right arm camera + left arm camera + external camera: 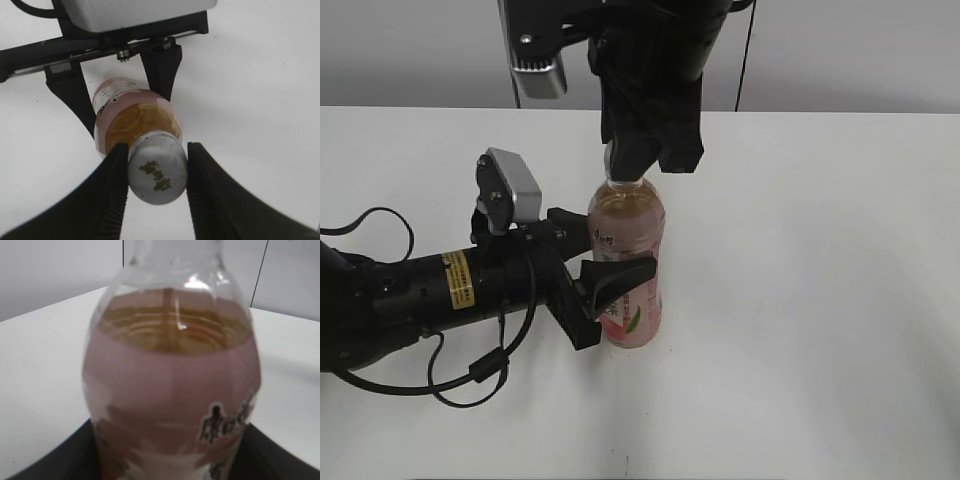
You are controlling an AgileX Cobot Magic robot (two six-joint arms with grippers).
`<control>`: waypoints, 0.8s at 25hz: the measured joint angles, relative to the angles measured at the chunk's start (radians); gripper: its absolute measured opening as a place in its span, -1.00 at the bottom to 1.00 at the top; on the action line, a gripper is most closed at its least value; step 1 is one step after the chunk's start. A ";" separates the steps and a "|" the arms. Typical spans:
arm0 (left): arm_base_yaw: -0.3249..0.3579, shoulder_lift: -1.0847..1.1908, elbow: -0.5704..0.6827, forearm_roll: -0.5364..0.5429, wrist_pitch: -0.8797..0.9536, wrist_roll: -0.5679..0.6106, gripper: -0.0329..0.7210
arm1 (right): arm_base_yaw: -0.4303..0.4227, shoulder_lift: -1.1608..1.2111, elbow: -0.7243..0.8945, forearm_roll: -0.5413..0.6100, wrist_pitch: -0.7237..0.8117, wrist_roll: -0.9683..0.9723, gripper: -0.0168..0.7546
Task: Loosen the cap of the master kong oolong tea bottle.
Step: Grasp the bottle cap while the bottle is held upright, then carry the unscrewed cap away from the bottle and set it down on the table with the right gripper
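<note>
The robot's right gripper needs to let go of the white cap, still on the upright bottle, on the bare white table across the bottle from the left gripper (828, 346).
The master kong oolong tea bottle (628, 265) stands upright on the white table, amber tea inside, pink label. My left gripper (602, 283) is shut on its labelled body from the left; the bottle (172, 385) fills the left wrist view. My right gripper (642, 158) comes down from above and is shut on the white cap (157, 169), one finger pressing each side. The cap's top shows a small dark mark. In the exterior view the cap is hidden between the right fingers. The bottle's shoulder (140, 122) shows below the cap.
The white table (820, 300) runs around the bottle on all sides. The left arm's black cable (470, 375) loops on the table at the front left. A grey wall stands behind the table's far edge.
</note>
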 joint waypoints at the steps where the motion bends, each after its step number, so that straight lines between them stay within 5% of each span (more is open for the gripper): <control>1: 0.000 0.000 0.000 0.000 0.000 0.000 0.12 | 0.000 0.000 0.000 0.000 0.000 0.000 -0.25; 10: 0.000 0.000 0.000 0.003 0.000 0.002 0.12 | 0.000 -0.069 0.000 0.027 0.001 0.200 -0.25; 20: 0.001 0.000 0.000 0.044 -0.001 0.007 0.12 | -0.112 -0.124 0.019 -0.133 0.003 1.056 -0.25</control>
